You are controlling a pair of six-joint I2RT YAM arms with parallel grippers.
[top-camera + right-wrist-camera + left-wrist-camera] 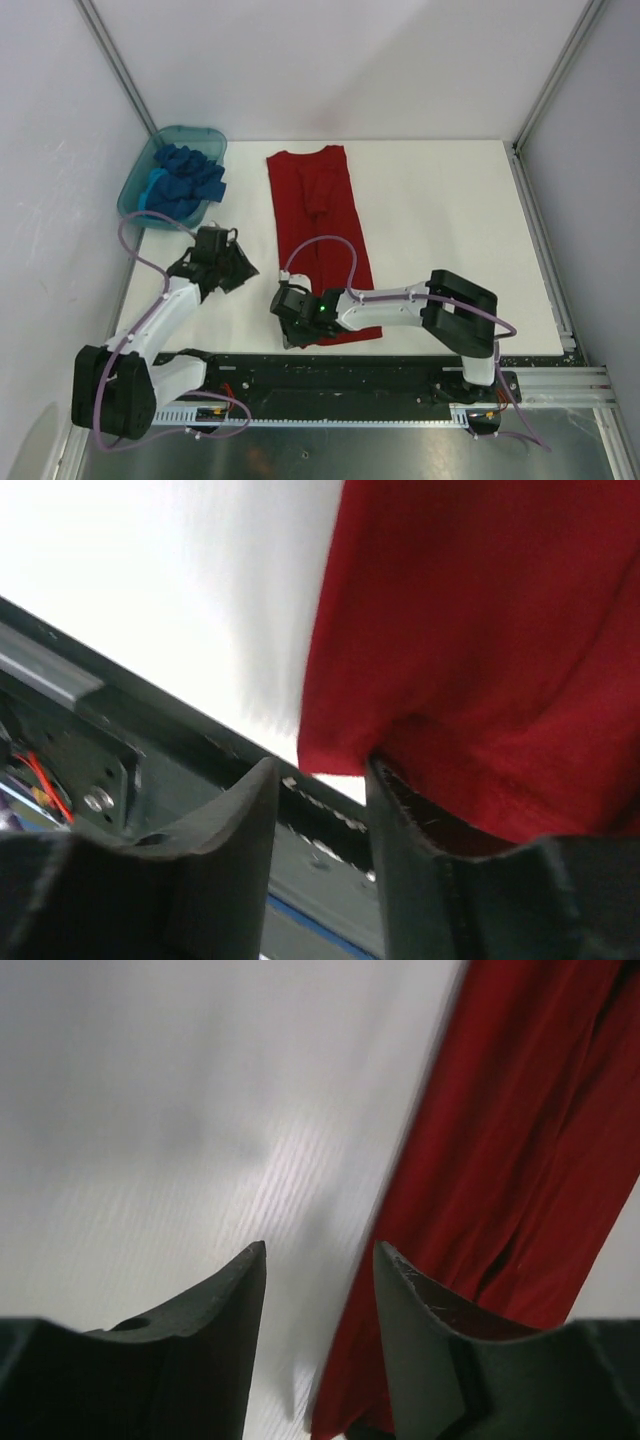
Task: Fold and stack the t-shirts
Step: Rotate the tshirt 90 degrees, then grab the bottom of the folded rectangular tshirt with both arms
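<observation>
The red t-shirt's near hem corner [294, 345] [322, 1426], on the side of the teal tub, where my right gripper is now, will be grabbed by my left gripper.
A bright red t-shirt [318, 235] lies folded into a long strip down the middle of the white table. Royal blue and lighter blue t-shirts [185, 178] are bunched in the teal tub [135, 190] at the far left. My left gripper [232, 266] is open and empty, above bare table just left of the red shirt's edge [500, 1160]; in its wrist view the gripper [320, 1250] shows nothing between its fingers. My right gripper [290, 325] is open at the shirt's near left corner [470, 680]. In the right wrist view the gripper [320, 765] has the hem resting on its right finger [420, 830].
The table's near edge with its black rail [350, 365] runs right under the right gripper, and also shows in the right wrist view [90, 710]. White walls and metal frame posts [545, 95] enclose the table. Bare white tabletop [450, 220] lies right of the shirt.
</observation>
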